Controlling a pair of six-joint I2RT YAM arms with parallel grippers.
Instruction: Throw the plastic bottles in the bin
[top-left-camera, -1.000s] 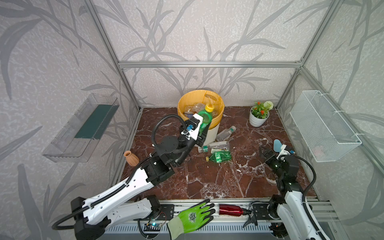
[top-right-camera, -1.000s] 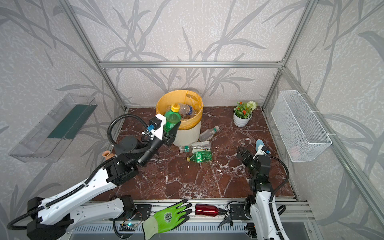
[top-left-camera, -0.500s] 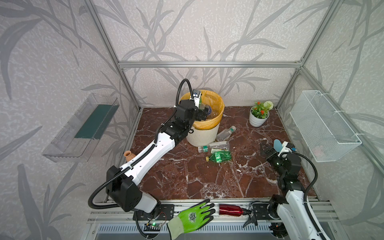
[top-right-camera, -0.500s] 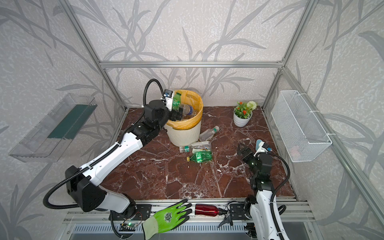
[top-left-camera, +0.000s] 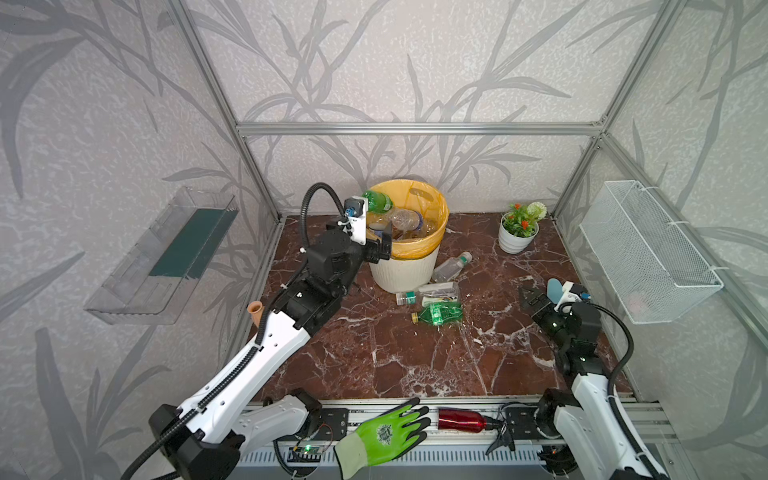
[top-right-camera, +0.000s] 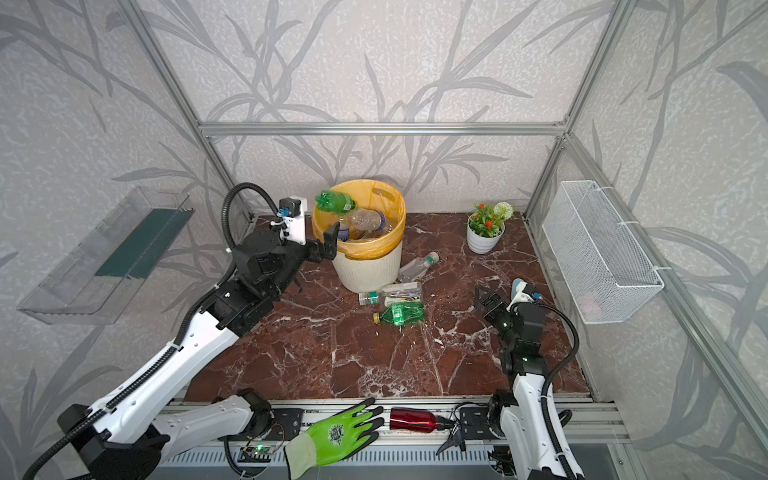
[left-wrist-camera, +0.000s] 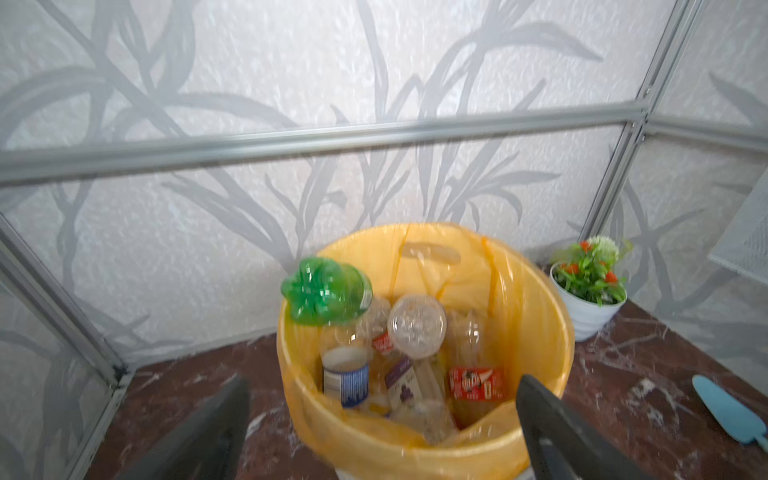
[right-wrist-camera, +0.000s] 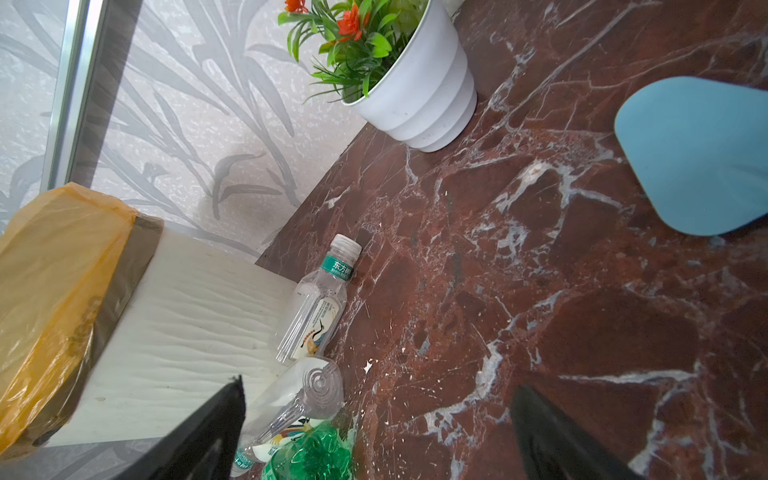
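Observation:
My right gripper is to close next on the middle of the body (top-left-camera: 449, 269) (right-wrist-camera: 315, 314) of the clear bottle that has its white cap nearest the flowerpot.
The bin (top-left-camera: 405, 270), cream-white with a yellow bag, stands at the back and holds several plastic bottles (left-wrist-camera: 415, 328). A green bottle (top-left-camera: 378, 201) (left-wrist-camera: 326, 291) rests on the bin's left rim. My left gripper (top-left-camera: 380, 245) (left-wrist-camera: 382, 382) is open and empty at the bin's near left rim. On the floor right of the bin lie a clear bottle (top-left-camera: 451, 266) (right-wrist-camera: 316, 307), a second clear one (top-left-camera: 432, 293) and a crushed green one (top-left-camera: 440, 312). My right gripper (top-left-camera: 534, 299) (right-wrist-camera: 378, 386) hangs open and empty, well right of them.
A white flowerpot (top-left-camera: 517, 237) stands at the back right, with a blue scoop (right-wrist-camera: 698, 158) beside the right gripper. A wire basket (top-left-camera: 648, 253) hangs on the right wall and a clear tray (top-left-camera: 166, 257) on the left. A terracotta vase (top-left-camera: 254, 309), green glove (top-left-camera: 386, 432) and red metal bottle (top-left-camera: 461, 419) sit near the front.
My left arm swung the green bottle up to the bin and opened; the bottle has left the jaws and is on the rim. The arm has drawn back a little. The right arm barely moved.

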